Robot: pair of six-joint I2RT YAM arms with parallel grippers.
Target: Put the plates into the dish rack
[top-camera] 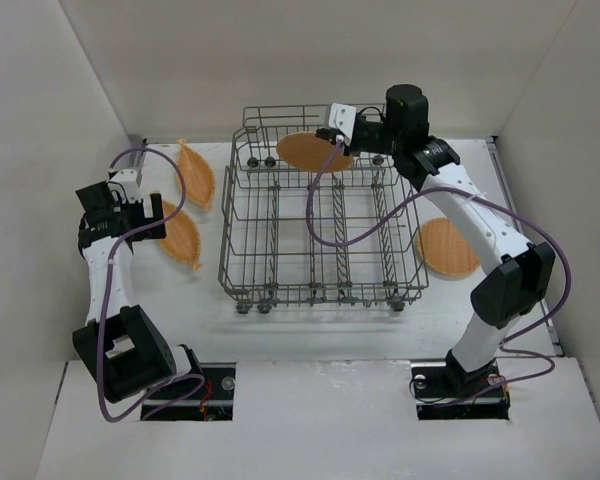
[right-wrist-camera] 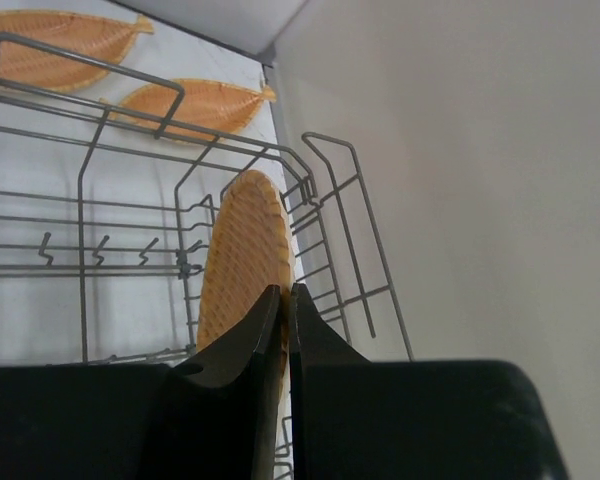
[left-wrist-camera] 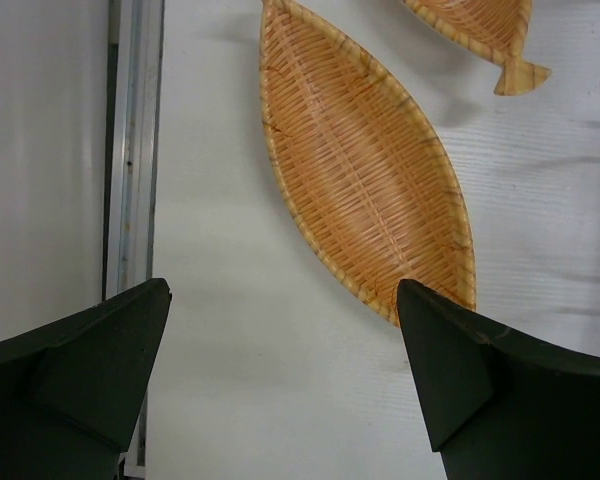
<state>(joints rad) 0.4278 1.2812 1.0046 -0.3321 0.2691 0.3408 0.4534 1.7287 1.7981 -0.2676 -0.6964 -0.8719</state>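
Next, my right gripper puts the orange woven plate down in the dish rack's back part (top-camera: 292,181). It will let go there, toward my left gripper's side.
The grey wire dish rack (top-camera: 280,255) stands mid-table. My right gripper (top-camera: 336,136) is shut on the rim of an orange woven plate (top-camera: 313,151), held over the rack's back part; in the right wrist view the plate (right-wrist-camera: 242,255) is edge-on between the closed fingers (right-wrist-camera: 288,310), beside the rack's wires (right-wrist-camera: 310,190). My left gripper (top-camera: 152,218) is open and empty above the table, left of the rack, next to a plate (top-camera: 184,237); in the left wrist view that plate (left-wrist-camera: 365,165) lies ahead, its tip behind the right finger (left-wrist-camera: 450,360). Another plate (top-camera: 196,172) lies further back, one (top-camera: 446,247) right of the rack.
White walls close in the table on the left, back and right. A metal strip (left-wrist-camera: 132,150) runs along the left wall's foot. Purple cables hang from both arms, the right one (top-camera: 325,225) looping over the rack.
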